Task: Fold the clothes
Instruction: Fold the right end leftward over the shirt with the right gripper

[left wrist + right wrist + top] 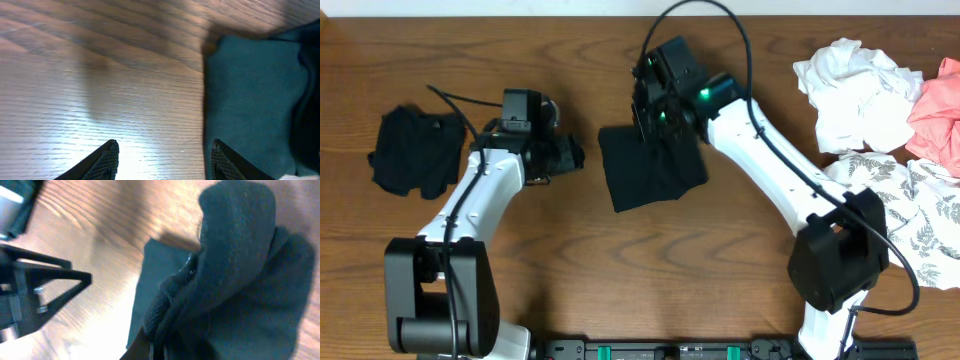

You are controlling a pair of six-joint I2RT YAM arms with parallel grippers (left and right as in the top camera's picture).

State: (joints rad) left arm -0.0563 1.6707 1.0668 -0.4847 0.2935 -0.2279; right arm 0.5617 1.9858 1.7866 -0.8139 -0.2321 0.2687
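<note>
My right gripper has the bunched black fold over the middle of the black shirt. It will let go of it further left, at the shirt's edge (603, 152) (144, 275) closest to my left gripper.
A black shirt (650, 170) lies partly folded at the table's middle. My right gripper (655, 112) is over its middle, shut on a bunched fold of the black fabric (235, 265), which fills the right wrist view; the jaws (160, 347) are almost hidden by cloth. My left gripper (570, 155) hovers just left of the shirt, open. In the left wrist view its fingertips (107, 157) straddle the shirt's left edge (250, 100), one over bare wood and one over cloth, with nothing held.
A second dark crumpled garment (415, 150) lies at the far left. White (850, 95), pink (942, 105) and leaf-print (910, 205) clothes are piled at the right edge. The left gripper (45, 287) shows in the right wrist view.
</note>
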